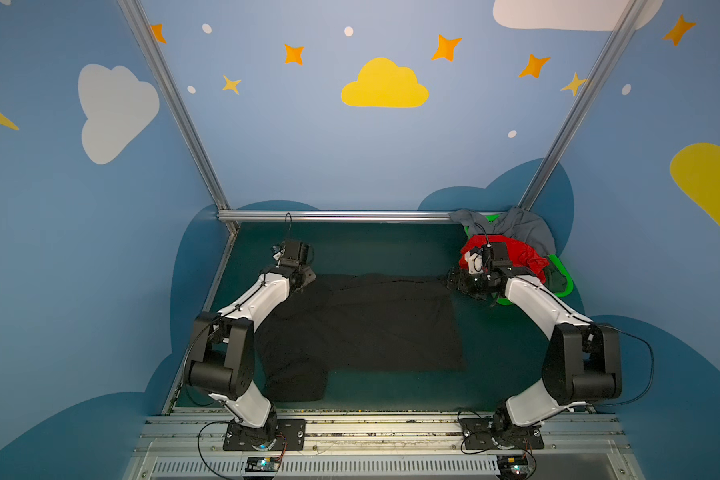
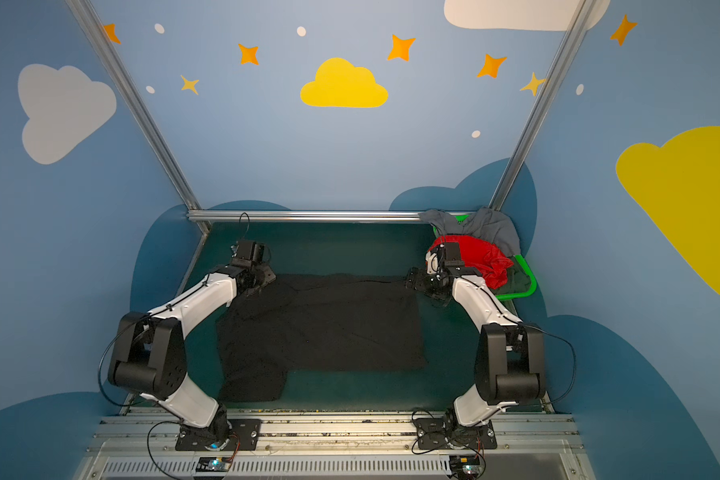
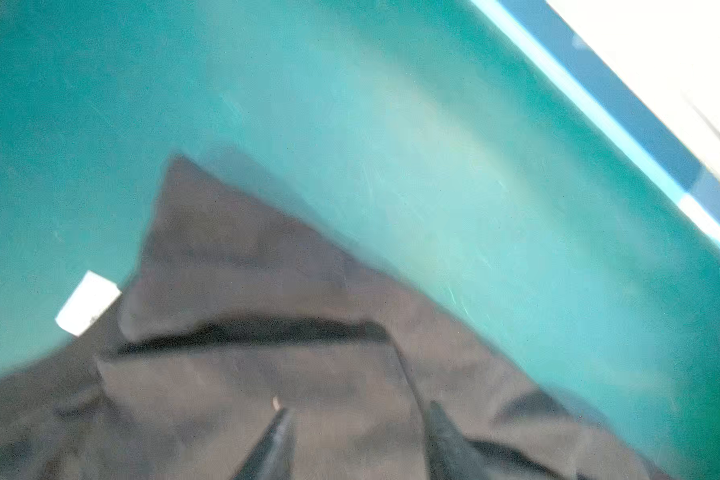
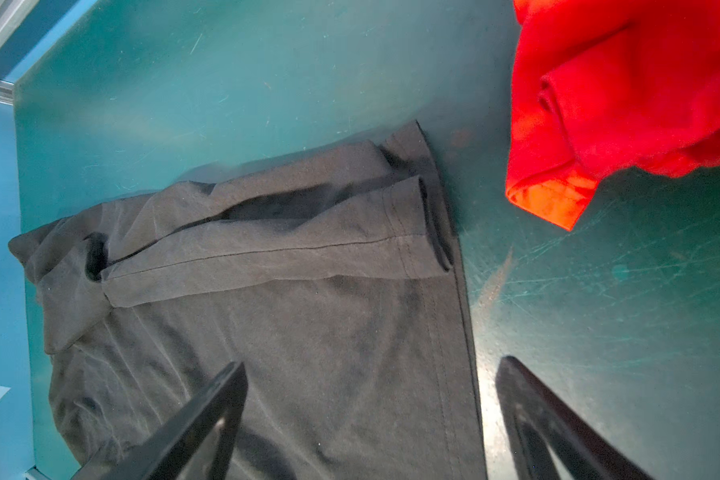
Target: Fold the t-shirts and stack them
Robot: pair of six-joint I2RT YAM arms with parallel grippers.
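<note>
The sleeve is bunched in a fold at the far corner of the black t-shirt, so my left gripper will grab the sleeve's cloth (image 3: 216, 380) and pull it farther over the shirt.
A black t-shirt (image 1: 362, 324) (image 2: 325, 324) lies spread on the green table, its far edge folded over in a band (image 4: 267, 257). My left gripper (image 1: 304, 282) (image 2: 267, 278) hangs over the shirt's far left corner. In the blurred left wrist view it is open (image 3: 358, 411), with black cloth (image 3: 267, 374) under the tips and a small white tag (image 3: 86, 301) at the cloth's edge. At the far right corner my right gripper (image 1: 454, 282) (image 4: 373, 363) stands wide open. It straddles the shirt's side hem, holding nothing.
A bright green basket (image 1: 568, 286) (image 2: 531, 286) stands at the far right corner. It holds a red t-shirt (image 1: 516, 253) (image 4: 620, 104), a grey one (image 1: 524, 228) draped over the back rail, and a dark green one (image 1: 555, 278). Metal rails edge the table.
</note>
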